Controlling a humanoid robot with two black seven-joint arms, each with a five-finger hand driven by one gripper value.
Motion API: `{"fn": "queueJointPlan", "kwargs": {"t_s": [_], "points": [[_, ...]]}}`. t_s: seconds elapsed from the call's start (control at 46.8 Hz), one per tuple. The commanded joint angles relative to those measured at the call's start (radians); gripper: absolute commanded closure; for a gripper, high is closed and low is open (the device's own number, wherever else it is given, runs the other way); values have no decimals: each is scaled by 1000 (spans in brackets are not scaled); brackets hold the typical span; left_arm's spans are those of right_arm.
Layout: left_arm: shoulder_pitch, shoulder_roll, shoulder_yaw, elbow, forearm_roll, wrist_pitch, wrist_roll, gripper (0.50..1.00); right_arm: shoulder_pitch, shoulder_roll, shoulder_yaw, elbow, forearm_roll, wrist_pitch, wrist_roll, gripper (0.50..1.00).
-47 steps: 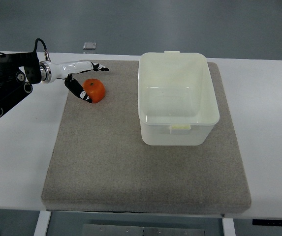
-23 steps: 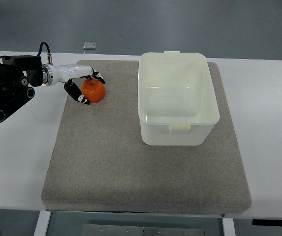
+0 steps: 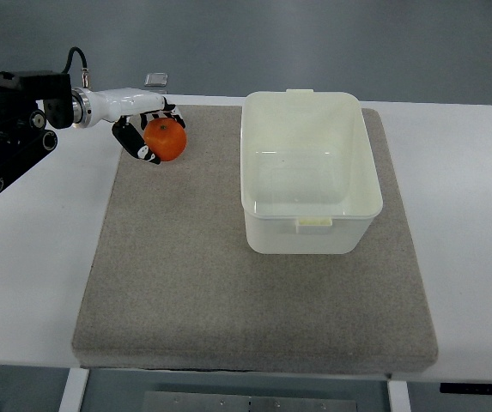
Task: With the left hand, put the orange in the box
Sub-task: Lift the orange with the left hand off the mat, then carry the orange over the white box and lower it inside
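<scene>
My left gripper will let go of the orange inside the box's near corner (image 3: 268, 188), against the side of the box closest to my arm.
An orange (image 3: 167, 140) is at the far left of the grey mat (image 3: 254, 283), in the grip of my left hand (image 3: 153, 130). The white hand's fingers curl over the top of the orange and the thumb presses it from the near left side. The orange appears lifted slightly off the mat. The box (image 3: 309, 170), a pale translucent open tub, stands empty on the mat to the right of the orange. My left arm (image 3: 14, 137) comes in from the left edge. No right arm shows.
The mat lies on a white table (image 3: 31, 275). A small clear object (image 3: 156, 81) sits on the table just beyond the mat's far edge, behind the hand.
My left hand closed its fingers around the orange, then moved it a little away from me, apparently lifting it.
</scene>
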Motion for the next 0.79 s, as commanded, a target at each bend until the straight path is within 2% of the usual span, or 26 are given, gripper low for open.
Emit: {"fn": "queueJointPlan", "kwargs": {"t_s": [0.0, 0.128, 0.235, 0.428, 0.535, 0.77], "points": [[-41, 9, -7, -2, -22, -22, 0, 1000, 0, 0, 1, 0, 0, 0, 0, 574], [-113, 18, -8, 0, -100, -92, 0, 1000, 0, 0, -1, 0, 0, 0, 0, 574], [-162, 21, -10, -8, -123, -120, 0, 1000, 0, 0, -1, 0, 0, 0, 0, 574], [-205, 9, -16, -89, -125, -148, 0, 1000, 0, 0, 1, 0, 0, 0, 0, 574], [-228, -7, -16, -137, -125, -206, 0, 1000, 0, 0, -1, 2, 0, 0, 0, 574], [-228, -91, -4, -227, -111, -211, 2, 1000, 0, 0, -1, 0, 0, 0, 0, 574]]}}
